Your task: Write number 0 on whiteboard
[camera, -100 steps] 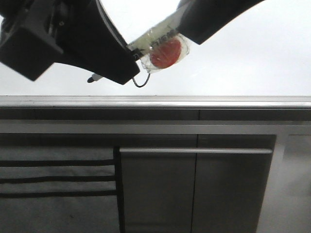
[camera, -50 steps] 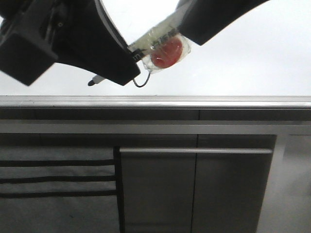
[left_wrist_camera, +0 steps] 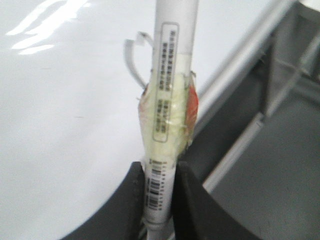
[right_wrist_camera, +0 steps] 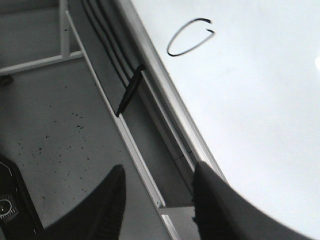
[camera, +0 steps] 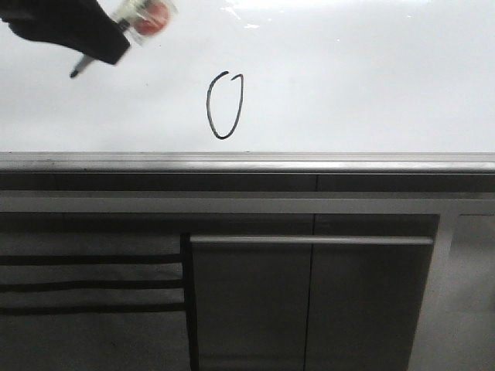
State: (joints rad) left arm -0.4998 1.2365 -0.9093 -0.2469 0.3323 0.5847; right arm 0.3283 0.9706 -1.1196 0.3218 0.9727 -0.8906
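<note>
The white marker pen, now held over the whiteboard, will be let go by my left gripper on the bare whiteboard (camera: 70,56) next to the 0, above the grey rim.
The number 0 (camera: 224,106) is a thin black narrow oval on the whiteboard (camera: 371,77), just above its grey metal rim (camera: 309,161). My left gripper (camera: 108,42) is at the far upper left, shut on a white marker pen (camera: 83,66) with its black tip off the board, left of the 0. In the left wrist view the fingers (left_wrist_camera: 159,175) clamp the taped marker (left_wrist_camera: 170,75) over the whiteboard (left_wrist_camera: 60,125). My right gripper (right_wrist_camera: 160,170) is open and empty, over the board's rim; the 0 (right_wrist_camera: 187,39) lies beyond it. The right gripper is out of the front view.
Dark grey cabinet panels (camera: 371,309) stand below the board's rim, with a horizontal silver bar (camera: 309,240) and black stripes (camera: 93,286) at the left. A speckled grey floor (right_wrist_camera: 50,125) and a black strip (right_wrist_camera: 129,95) show in the right wrist view.
Both arms had covered the middle of the board. The left arm with the marker has moved up and left, the right arm has left the front view, and the whole 0 now shows.
</note>
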